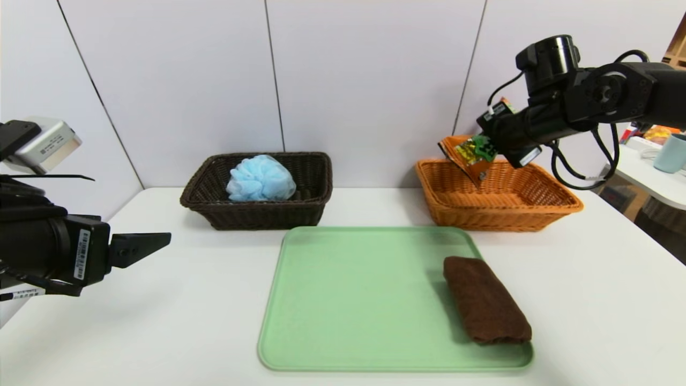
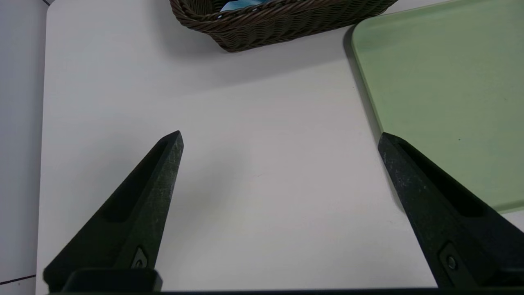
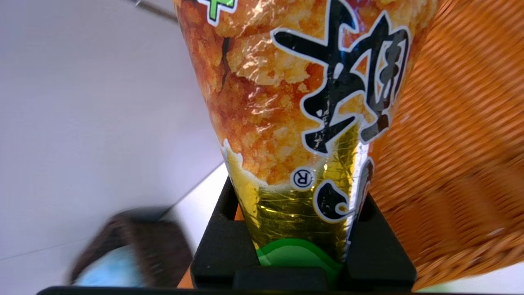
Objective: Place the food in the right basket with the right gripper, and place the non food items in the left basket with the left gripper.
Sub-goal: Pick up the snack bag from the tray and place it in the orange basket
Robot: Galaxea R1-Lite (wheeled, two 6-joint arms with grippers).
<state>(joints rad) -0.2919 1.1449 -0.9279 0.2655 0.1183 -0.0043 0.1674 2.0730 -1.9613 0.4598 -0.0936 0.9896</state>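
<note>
My right gripper needs to release the snack bag on the orange basket's bottom [image 1: 477, 188], toward the end that faces the dark brown basket.
My right gripper [image 1: 496, 149] hangs above the orange right basket [image 1: 557, 206], shut on an orange and gold snack bag [image 1: 469, 155] that dangles over the basket's inside. In the right wrist view the snack bag [image 3: 294, 102] fills the space between the black fingers [image 3: 223, 241]. The dark brown left basket [image 1: 313, 206] holds a light blue bath pouf [image 1: 261, 178]. A rolled brown towel [image 1: 485, 300] lies on the green tray [image 1: 348, 300], at its right side. My left gripper [image 2: 280, 137] is open over bare table left of the tray, holding nothing.
The green tray [image 2: 446, 94] lies in front of both baskets on the white table [image 1: 161, 321]. A wall stands right behind the baskets. A side table with a pale cup [image 1: 672, 153] stands at the far right.
</note>
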